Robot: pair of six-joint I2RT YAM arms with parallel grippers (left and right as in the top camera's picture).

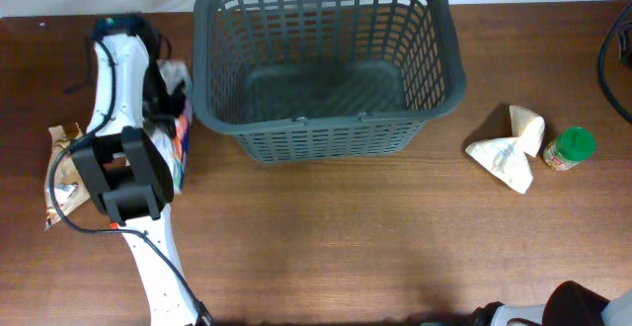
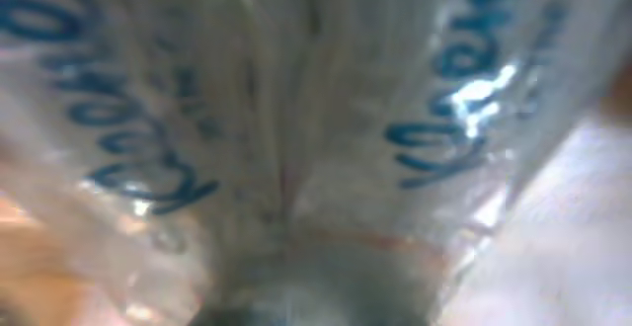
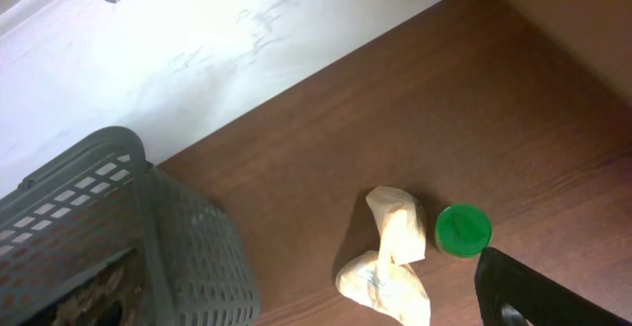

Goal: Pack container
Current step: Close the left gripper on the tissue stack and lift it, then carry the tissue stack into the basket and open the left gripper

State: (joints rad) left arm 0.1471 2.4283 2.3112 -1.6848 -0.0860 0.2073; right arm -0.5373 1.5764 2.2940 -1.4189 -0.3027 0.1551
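Next, my left gripper lets go of the clear packet on the dark grey basket's bottom, along the basket's back side (image 1: 310, 76).
The dark grey basket (image 1: 326, 138) stands empty at the back middle of the table; its corner shows in the right wrist view (image 3: 168, 237). My left gripper (image 1: 163, 99) is down over a clear packet with blue lettering (image 1: 181, 128) just left of the basket. That packet fills the blurred left wrist view (image 2: 296, 99) and hides the fingers. My right gripper (image 3: 533, 291) shows in its wrist view as two dark fingers, at the lower left and lower right, above and apart from the groceries.
A crumpled cream bag (image 1: 512, 148) and a small green-lidded jar (image 1: 570, 148) lie right of the basket, also seen in the right wrist view as bag (image 3: 390, 257) and jar (image 3: 462, 230). A brown packet (image 1: 61, 168) lies under the left arm near the table's left edge.
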